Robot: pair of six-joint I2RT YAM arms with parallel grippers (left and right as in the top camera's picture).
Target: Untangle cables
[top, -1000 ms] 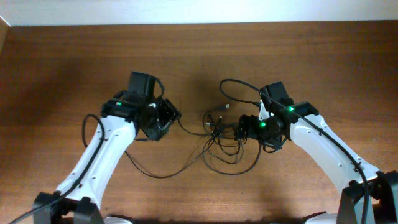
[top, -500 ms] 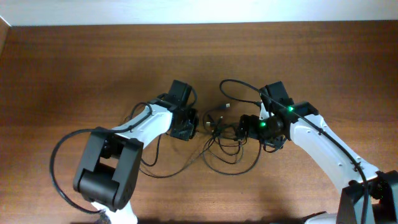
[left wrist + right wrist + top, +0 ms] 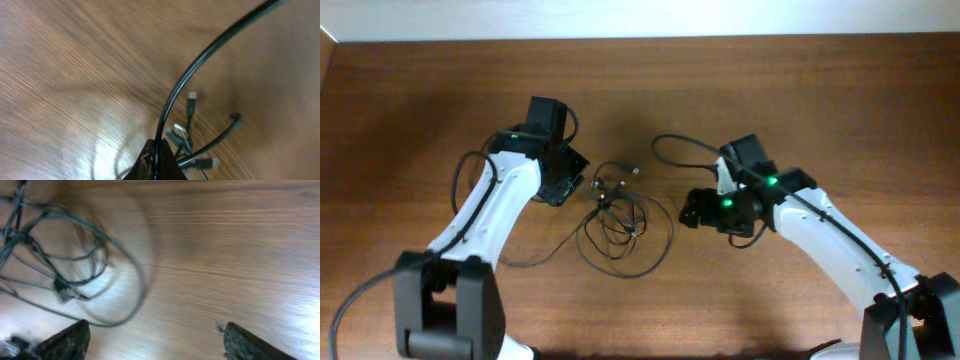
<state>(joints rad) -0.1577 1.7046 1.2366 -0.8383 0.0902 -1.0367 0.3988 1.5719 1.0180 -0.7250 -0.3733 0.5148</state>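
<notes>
The plug ends are bunched beside my left gripper's cable, so my right gripper should hold the tangle's loops (image 3: 634,232) while my left gripper pulls away.
The cables (image 3: 620,218) lie as a tangle of thin black loops on the wooden table between the two arms, and one strand trails left toward the left arm. My left gripper (image 3: 574,184) sits just left of the tangle. In the left wrist view that gripper (image 3: 157,146) is shut on one cable (image 3: 184,82), which arcs up to the top right. Several small plug ends (image 3: 192,96) lie just beyond. My right gripper (image 3: 694,208) stands right of the tangle. In the right wrist view it (image 3: 155,341) is open over bare wood, with the tangle (image 3: 60,285) at the upper left.
A thicker black cable (image 3: 667,146) belonging to the right arm loops above the table behind its wrist. The left arm's own cable (image 3: 461,185) curves along its forearm. The table's far edge (image 3: 640,38) meets a white wall.
My left gripper has shut on a cable and drawn back left, dragging the whole tangle leftward. The right arm has shifted a little left, and the tangle now lies farther from its fingers.
</notes>
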